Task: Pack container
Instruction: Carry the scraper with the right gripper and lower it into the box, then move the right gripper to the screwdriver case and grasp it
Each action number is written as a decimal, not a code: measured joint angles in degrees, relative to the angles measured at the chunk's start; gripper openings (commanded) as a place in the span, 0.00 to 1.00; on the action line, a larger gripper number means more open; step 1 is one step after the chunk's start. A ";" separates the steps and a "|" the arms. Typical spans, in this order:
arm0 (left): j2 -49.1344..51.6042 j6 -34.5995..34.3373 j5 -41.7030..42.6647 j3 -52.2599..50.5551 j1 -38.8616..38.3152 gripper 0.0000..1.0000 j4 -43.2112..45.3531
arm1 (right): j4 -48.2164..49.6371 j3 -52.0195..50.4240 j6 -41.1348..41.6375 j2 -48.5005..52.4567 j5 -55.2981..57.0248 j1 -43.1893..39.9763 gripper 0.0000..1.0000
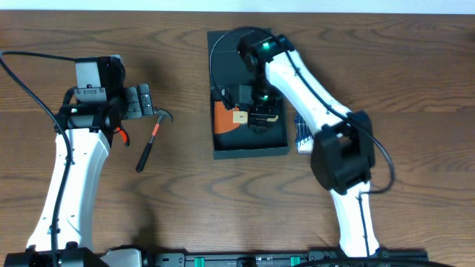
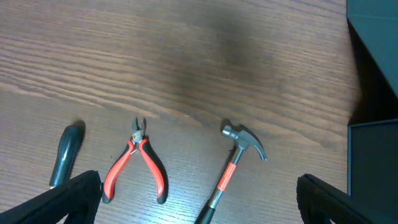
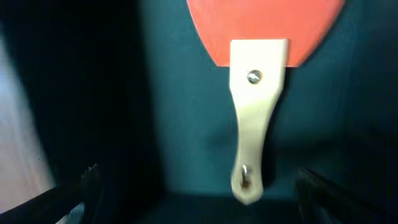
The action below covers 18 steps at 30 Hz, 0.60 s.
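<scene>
I need to move my right gripper next to the blue object that lies beside the dark teal container and close it on the blue object's sides point(image 1: 303, 131).
The dark teal container point(image 1: 250, 153) stands open at the table's middle, its lid point(image 1: 221, 52) folded back at the far side. An orange scraper with a cream handle point(image 1: 228, 117) lies inside it. My right gripper point(image 1: 264, 113) hovers over the container, open and empty. In the right wrist view the scraper's handle point(image 3: 255, 124) points toward the open jaws point(image 3: 205, 208) over the teal floor point(image 3: 186, 93). My left gripper point(image 1: 138, 102) is open and empty just beyond a hammer point(image 1: 152, 137) and red-handled pliers point(image 1: 121, 136). In the left wrist view both the pliers point(image 2: 138, 163) and hammer point(image 2: 233, 168) lie ahead of the jaws point(image 2: 199, 210).
A dark green tool handle point(image 2: 65, 155) lies left of the pliers. A blue object point(image 1: 303, 137) sits against the container's right side, partly under my right arm. The container's edge point(image 2: 373, 155) shows at the right of the left wrist view.
</scene>
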 measured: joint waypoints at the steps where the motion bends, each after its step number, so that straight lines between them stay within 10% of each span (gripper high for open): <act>1: 0.00 0.00 0.02 0.00 0.00 0.98 -0.02 | 0.31 -0.02 0.09 -2.05 -0.17 -0.04 0.99; 11: 0.00 0.00 0.02 0.00 0.00 0.98 -0.02 | 5.79 0.52 11.08 -30.64 -1.75 -5.68 0.99; 18: 0.00 0.00 0.02 0.00 0.00 0.98 -0.02 | 5.44 0.55 29.22 -31.63 -4.39 -13.35 0.99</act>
